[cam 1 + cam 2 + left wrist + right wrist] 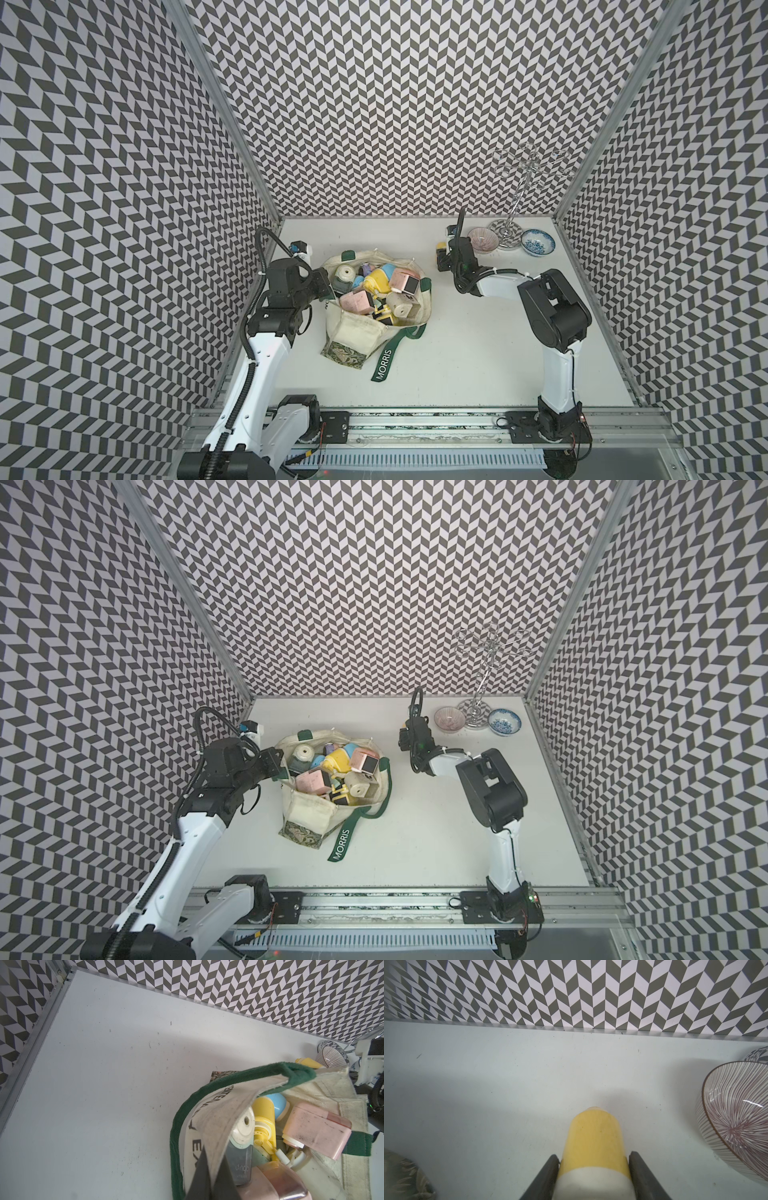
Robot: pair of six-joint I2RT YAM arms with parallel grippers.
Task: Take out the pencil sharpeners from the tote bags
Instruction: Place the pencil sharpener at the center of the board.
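Observation:
I should put the yellow and white sharpener, now held low over the table, down with my right gripper on the table (436, 247) (589, 1124) between the tote bag and the striped bowl.
The cream tote bag (356, 332) with green straps lies open at centre left in both top views, lettered "MORRIS". Several pencil sharpeners fill it, among them a pink one (402, 280), a yellow one (376, 281) and a beige one (402, 308). My left gripper (209, 1167) is shut on the bag's rim (226, 1095) at its left side, holding the cloth up. My right gripper (593, 1157) is shut on a yellow and white sharpener (593, 1138), low over the table (488, 1095) at the back, right of the bag and left of the striped bowl. The same held sharpener (439, 250) shows in a top view.
A pink-striped bowl (482, 240) and a blue-patterned bowl (537, 242) stand at the back right, with a wire stand (508, 232) between them. The striped bowl (735, 1113) is close beside the right gripper. Patterned walls close in the back and both sides.

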